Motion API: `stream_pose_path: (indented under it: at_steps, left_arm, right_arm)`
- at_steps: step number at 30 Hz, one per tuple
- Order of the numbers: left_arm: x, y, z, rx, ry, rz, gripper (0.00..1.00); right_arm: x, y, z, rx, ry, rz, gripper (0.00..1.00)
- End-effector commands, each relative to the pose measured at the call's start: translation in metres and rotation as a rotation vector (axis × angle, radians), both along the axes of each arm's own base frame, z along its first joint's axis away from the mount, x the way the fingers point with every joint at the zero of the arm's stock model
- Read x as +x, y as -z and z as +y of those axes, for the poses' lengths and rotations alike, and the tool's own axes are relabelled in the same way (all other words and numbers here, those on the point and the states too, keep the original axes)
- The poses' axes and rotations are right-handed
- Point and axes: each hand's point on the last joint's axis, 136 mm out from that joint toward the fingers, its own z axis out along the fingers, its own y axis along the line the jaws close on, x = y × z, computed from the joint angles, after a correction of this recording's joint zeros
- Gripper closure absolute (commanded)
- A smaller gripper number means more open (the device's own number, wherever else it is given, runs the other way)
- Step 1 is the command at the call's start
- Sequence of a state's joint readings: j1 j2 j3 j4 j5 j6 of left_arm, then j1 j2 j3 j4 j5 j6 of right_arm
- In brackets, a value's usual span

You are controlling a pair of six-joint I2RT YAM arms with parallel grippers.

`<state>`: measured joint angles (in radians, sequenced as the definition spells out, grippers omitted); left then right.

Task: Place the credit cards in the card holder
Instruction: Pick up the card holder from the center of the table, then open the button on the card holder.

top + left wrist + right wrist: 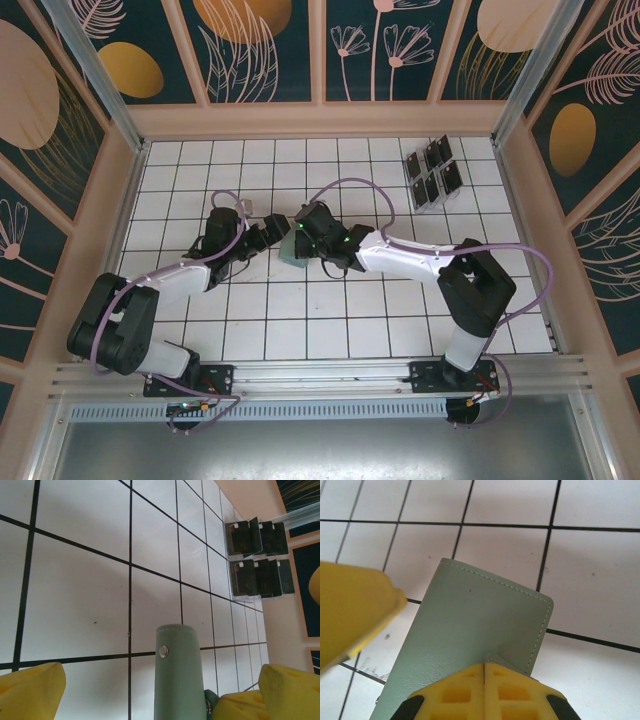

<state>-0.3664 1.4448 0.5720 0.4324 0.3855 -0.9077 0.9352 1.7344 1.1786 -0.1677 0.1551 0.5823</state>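
Note:
My left gripper's open fingers are around the folded-shut card holder [470, 615], so my left gripper will first close on it and hold it; it's too early to spread the card holder flat.
The sage green card holder [289, 250] is held above mid-table between the two grippers. My right gripper [484, 665] is shut, pinching a corner flap of the card holder [470, 630] while the rest hangs above the tiles. My left gripper [161, 676] stands open, its yellow fingers [30, 690] either side of the raised green flap [180, 670] with its metal snap, apart from it. In the top view the left gripper [268, 238] and right gripper [298, 238] almost meet over the holder. The black credit cards [432, 172] stand at the far right; the left wrist view shows these cards [257, 560] upright.
The cards stand in a clear plastic rack [232, 587] near the right wall. The floor is white tile with black grid lines [330, 310]. Dark teal floral walls in pale wooden frames [320, 120] close in the table on three sides. One yellow finger of the left gripper [355, 615] juts in beside the holder.

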Motion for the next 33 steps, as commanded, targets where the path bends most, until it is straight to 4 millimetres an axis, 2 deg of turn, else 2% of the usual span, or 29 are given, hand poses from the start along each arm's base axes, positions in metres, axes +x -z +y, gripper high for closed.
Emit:
stream_pose_path:
  at_steps: [1, 5, 10, 12, 16, 18, 20, 27, 29, 33]
  left_arm:
    - [0.001, -0.004, -0.004, -0.051, 0.008, -0.012, 0.04]
    - [0.0, -0.004, -0.005, -0.059, 0.012, -0.014, 0.12]
    - [0.001, -0.006, -0.006, -0.075, 0.016, -0.023, 0.35]
    - [0.001, -0.007, -0.007, -0.082, 0.017, -0.027, 0.48]
    - [0.0, -0.01, -0.009, -0.1, 0.023, -0.041, 0.79]
    - [-0.001, -0.01, -0.008, -0.101, 0.022, -0.047, 0.99]
    - [-0.002, -0.01, -0.006, -0.096, 0.014, -0.052, 1.0]
    - [-0.01, -0.002, 0.001, -0.081, -0.006, -0.049, 1.0]
    - [-0.011, 0.0, 0.002, -0.082, -0.008, -0.044, 1.0]
    - [-0.013, 0.007, 0.003, -0.076, -0.01, -0.032, 1.0]
  right_arm:
    - [0.002, -0.028, 0.014, 0.064, -0.008, -0.041, 1.0]
    - [0.001, -0.034, 0.019, 0.075, -0.014, -0.048, 1.0]
    - [-0.001, -0.039, 0.023, 0.088, -0.02, -0.057, 1.0]
    - [-0.002, -0.041, 0.024, 0.094, -0.021, -0.058, 1.0]
    - [-0.003, -0.038, 0.023, 0.096, -0.015, -0.057, 1.0]
    - [-0.003, -0.034, 0.019, 0.087, -0.005, -0.056, 1.0]
    - [-0.003, -0.032, 0.012, 0.072, 0.014, -0.06, 1.0]
    - [-0.003, -0.012, -0.037, 0.04, 0.122, -0.042, 1.0]
    - [-0.004, -0.01, -0.042, 0.048, 0.125, -0.036, 1.0]
    - [-0.006, -0.011, -0.038, 0.078, 0.093, -0.042, 1.0]
